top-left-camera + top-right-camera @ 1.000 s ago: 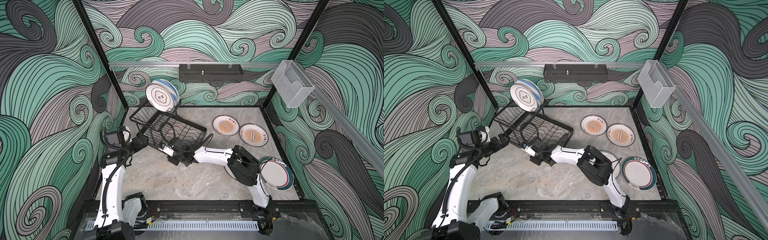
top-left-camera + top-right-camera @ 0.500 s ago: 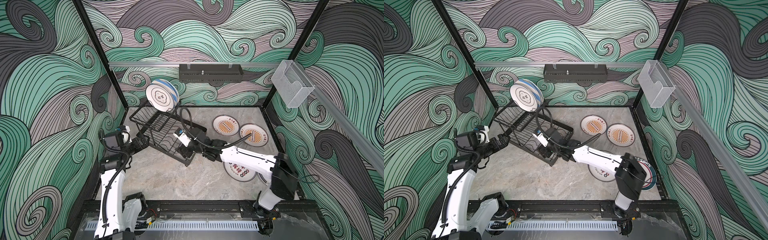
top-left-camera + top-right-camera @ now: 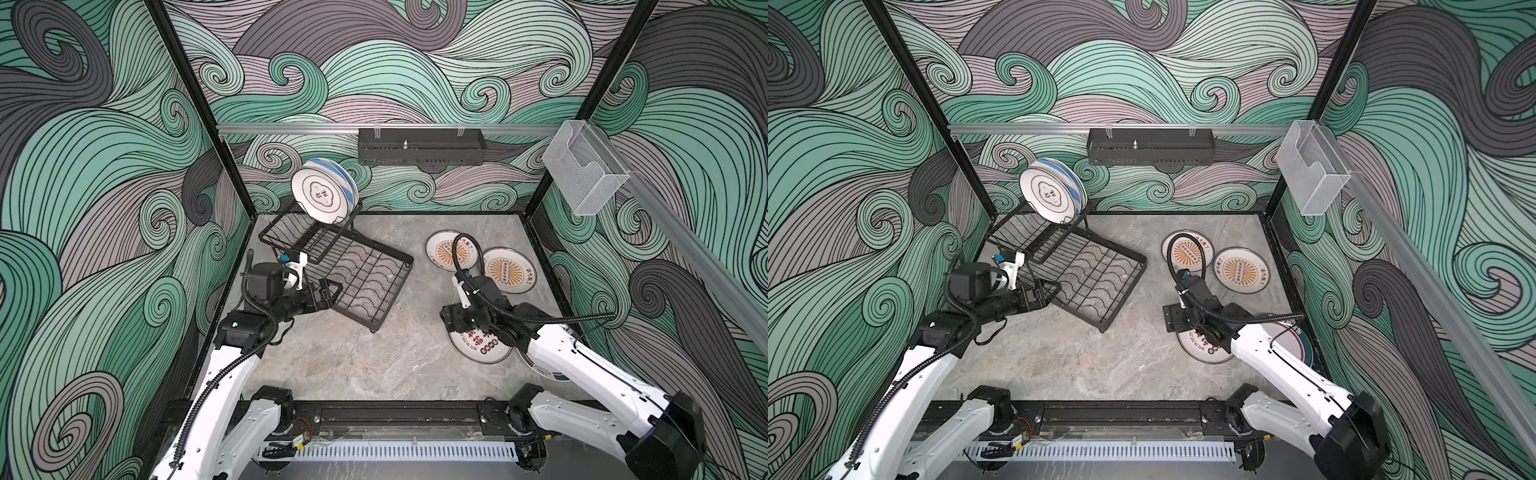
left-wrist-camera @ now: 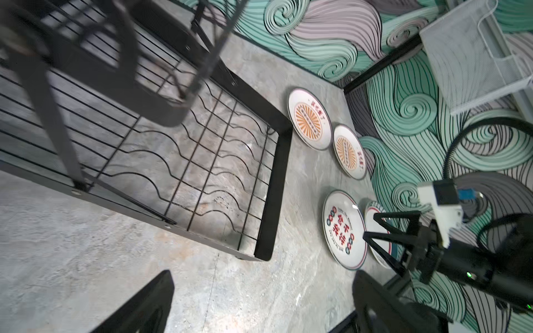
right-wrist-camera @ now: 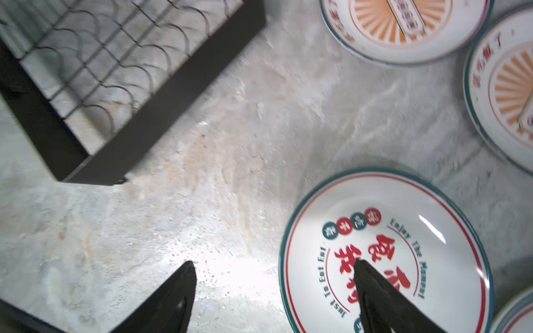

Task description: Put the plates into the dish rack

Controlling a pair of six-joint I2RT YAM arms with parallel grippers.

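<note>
My right gripper needs to grip the red-character plate's rim (image 3: 510, 346) (image 5: 489, 298) on the side next to the teal-rimmed plate.
The black wire dish rack (image 3: 357, 274) (image 3: 1092, 282) stands at the back left. Its raised tier holds upright plates: a white one (image 3: 320, 197) in front and a blue-striped one (image 3: 348, 183) behind. Two sunburst plates (image 3: 446, 249) (image 3: 509, 270) lie flat at the right. A red-character plate (image 3: 482, 347) (image 5: 383, 253) lies nearer, and a teal-rimmed plate (image 3: 544, 370) is mostly under the right arm. My right gripper (image 3: 449, 318) (image 5: 274, 276) is open and hovers above the red-character plate. My left gripper (image 3: 334, 293) (image 4: 259, 288) is open and empty at the rack's near left edge.
A black perforated tray (image 3: 422, 145) hangs on the back rail. A silver-grey wire-mesh basket (image 3: 586, 174) is fixed to the right wall. Patterned walls close in the back and both sides. A black rail (image 3: 395, 415) runs along the front.
My right arm has swung away from the rack's near edge to the red-character plate on the right, and its jaws have opened. My left gripper has shifted a little right along the rack.
</note>
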